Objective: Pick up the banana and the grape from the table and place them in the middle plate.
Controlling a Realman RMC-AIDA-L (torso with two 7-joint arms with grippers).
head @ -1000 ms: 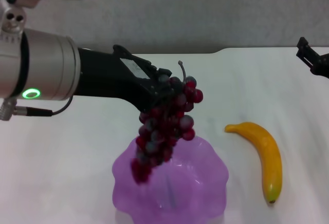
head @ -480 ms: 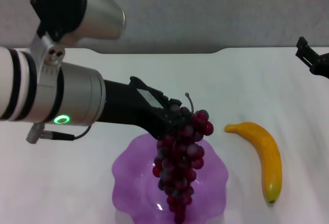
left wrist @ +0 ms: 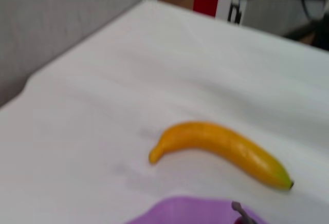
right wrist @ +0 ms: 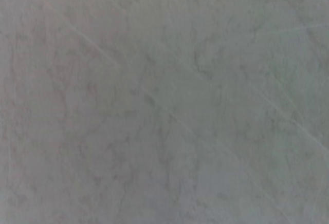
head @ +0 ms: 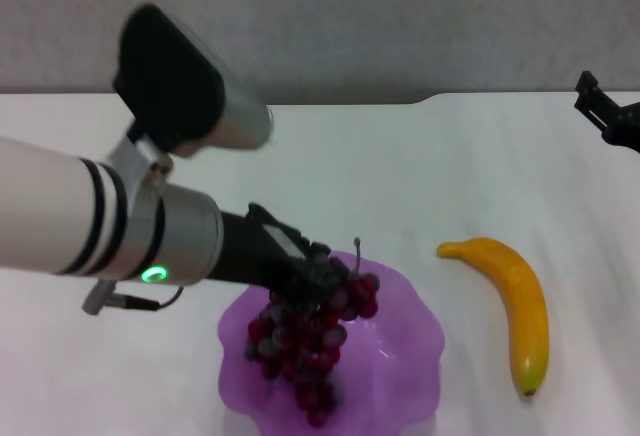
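Observation:
My left gripper is to let the grape bunch go in the near half of the purple plate (head: pixel 323 386), inside the plate's rim.
My left gripper (head: pixel 305 274) is shut on the top of the grape bunch (head: pixel 310 341), which hangs down into the purple plate (head: pixel 400 356) with its lower grapes lying in the bowl. The thin stem (left wrist: pixel 240 212) sticks up beside the gripper. The yellow banana (head: pixel 515 306) lies on the white table (head: pixel 450 176) to the right of the plate, and it also shows in the left wrist view (left wrist: pixel 221 146). The plate's rim (left wrist: pixel 195 208) shows at that view's lower edge. My right gripper (head: pixel 605 111) stays parked at the far right edge of the table.
A grey wall stands behind the table's notched far edge (head: pixel 430 99). The right wrist view shows only a plain grey surface.
My left arm has moved down, lowering the grape bunch from above the plate's far side into the plate. The banana and right arm have not moved.

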